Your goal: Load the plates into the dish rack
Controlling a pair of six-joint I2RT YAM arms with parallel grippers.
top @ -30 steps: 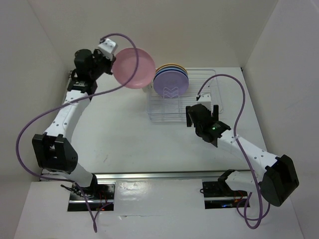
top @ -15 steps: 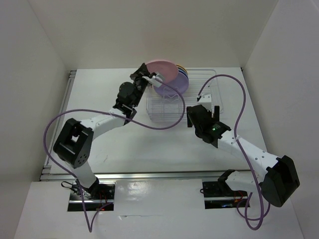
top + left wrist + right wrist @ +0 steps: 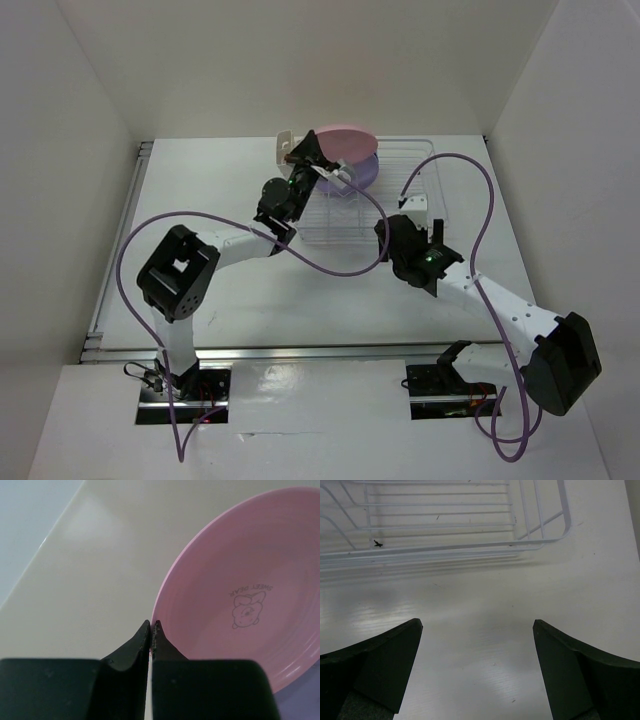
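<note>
My left gripper will let go of the pink plate in the rack slot (image 3: 350, 180) directly in front of the lilac plate.
My left gripper (image 3: 318, 160) is shut on the rim of the pink plate (image 3: 345, 140) and holds it above the far end of the white wire dish rack (image 3: 400, 175). In the left wrist view the fingertips (image 3: 151, 625) pinch the edge of the pink plate (image 3: 250, 595), which carries a small bear print. The lilac plate (image 3: 366, 172) stands in the rack just under it and shows as a sliver in the wrist view (image 3: 302, 705). The other plates are hidden behind these two. My right gripper (image 3: 412, 222) is open and empty beside the rack's near right corner.
The right wrist view shows the rack's near wire edge (image 3: 445, 550) over white table (image 3: 480, 645) between the open fingers (image 3: 385, 665). White walls close the table on three sides. Purple cables loop over both arms.
My left arm has swung right from the far left and carried the pink plate over the rack, now above the lilac plate. The right arm has hardly moved.
</note>
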